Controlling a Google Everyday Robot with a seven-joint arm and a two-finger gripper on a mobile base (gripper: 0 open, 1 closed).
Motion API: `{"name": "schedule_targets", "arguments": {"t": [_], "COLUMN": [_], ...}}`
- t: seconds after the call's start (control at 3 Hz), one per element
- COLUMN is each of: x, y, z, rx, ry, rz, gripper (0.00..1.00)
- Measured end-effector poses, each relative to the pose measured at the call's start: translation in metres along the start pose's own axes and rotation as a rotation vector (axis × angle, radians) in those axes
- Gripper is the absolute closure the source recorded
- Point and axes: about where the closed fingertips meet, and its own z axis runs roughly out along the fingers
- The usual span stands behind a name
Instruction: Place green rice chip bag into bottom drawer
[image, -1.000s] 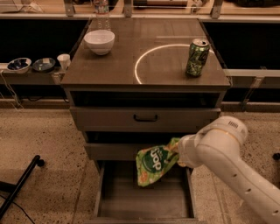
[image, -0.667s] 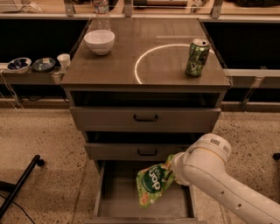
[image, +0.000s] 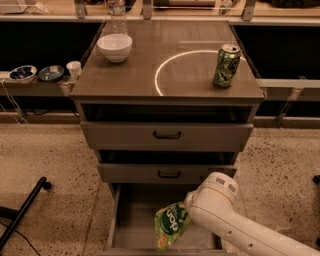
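Observation:
Next, my gripper lets go of the green rice chip bag near the middle of the open bottom drawer's grey bottom (image: 155, 214).
The green rice chip bag (image: 171, 225) hangs at the end of my white arm, low inside the open bottom drawer (image: 131, 220), over the middle of its grey floor. My gripper (image: 188, 212) is at the bag's upper right edge, mostly hidden behind the arm's wrist, and it holds the bag. The bag's lower end is close to the drawer floor; I cannot tell if it touches.
Two shallower drawers with black handles (image: 167, 134) sit above, slightly pulled out. On the cabinet top stand a white bowl (image: 114, 47), a green drink can (image: 226, 65) and a water bottle (image: 117, 17). Small bowls and a cup (image: 74, 69) sit on a shelf at left. A black leg (image: 22, 212) lies on the floor at left.
My arm has lowered and moved forward, carrying the bag from in front of the middle drawer down into the bottom drawer.

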Motion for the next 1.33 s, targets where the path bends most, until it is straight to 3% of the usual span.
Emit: {"name": "schedule_targets", "arguments": {"t": [0.33, 0.67, 1.0, 1.33], "x": [0.001, -0.007, -0.01, -0.007], "y": [-0.017, -0.028, -0.035, -0.048], "z": [0.031, 0.093, 0.152, 0.192], "rx": [-0.006, -0.02, -0.003, 0.012], "ry": [-0.005, -0.004, 0.019, 0.074], "rz": [0.036, 0.099, 0.182, 0.244], "gripper": [1.0, 1.0, 1.0, 1.0]}}
